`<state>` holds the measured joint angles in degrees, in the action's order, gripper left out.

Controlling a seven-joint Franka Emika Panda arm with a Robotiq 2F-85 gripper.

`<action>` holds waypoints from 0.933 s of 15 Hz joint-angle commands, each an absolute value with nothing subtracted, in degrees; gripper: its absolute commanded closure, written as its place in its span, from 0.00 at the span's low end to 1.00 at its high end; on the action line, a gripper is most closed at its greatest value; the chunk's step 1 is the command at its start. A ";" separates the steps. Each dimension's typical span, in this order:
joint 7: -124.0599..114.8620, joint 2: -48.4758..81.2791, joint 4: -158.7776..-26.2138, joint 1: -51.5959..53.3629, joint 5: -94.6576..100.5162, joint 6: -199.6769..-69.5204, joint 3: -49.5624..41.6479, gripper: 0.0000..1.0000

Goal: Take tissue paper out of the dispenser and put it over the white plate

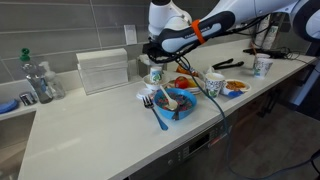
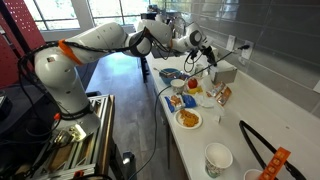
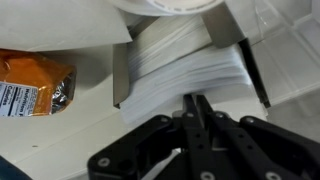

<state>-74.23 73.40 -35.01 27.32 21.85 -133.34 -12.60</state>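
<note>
The fingers of my gripper are closed above the tissue paper in the dispenser, so they should open and pinch the paper's near edge (image 3: 218,92) before lifting.
The dispenser (image 1: 153,73) is a grey metal box of white tissue paper standing on the counter next to the large ribbed white box (image 1: 103,69). A bit of white tissue paper (image 1: 146,64) pokes from its top. My gripper (image 1: 151,50) hangs just above the dispenser, and it also shows in an exterior view (image 2: 204,54). In the wrist view the fingers (image 3: 195,97) are pressed together in front of the white tissue paper (image 3: 180,60). I cannot see tissue between them. The white plate (image 1: 186,88) lies to the right of the dispenser with food on it.
A blue bowl with a blue fork (image 1: 176,106) sits near the front edge. A paper cup (image 1: 213,84), a plate of orange food (image 1: 236,88), another cup (image 1: 262,66) and black tongs (image 1: 228,63) lie further right. An orange packet (image 3: 35,85) lies beside the box.
</note>
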 commanded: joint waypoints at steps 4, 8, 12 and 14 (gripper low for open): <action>-75.48 75.42 -31.39 27.22 21.40 -132.06 -12.89 1.00; -76.07 75.13 -31.49 27.34 21.52 -130.83 -13.26 1.00; -77.75 74.89 -31.29 27.35 21.55 -129.51 -13.88 1.00; -78.11 74.95 -31.06 27.34 21.53 -129.05 -14.02 0.88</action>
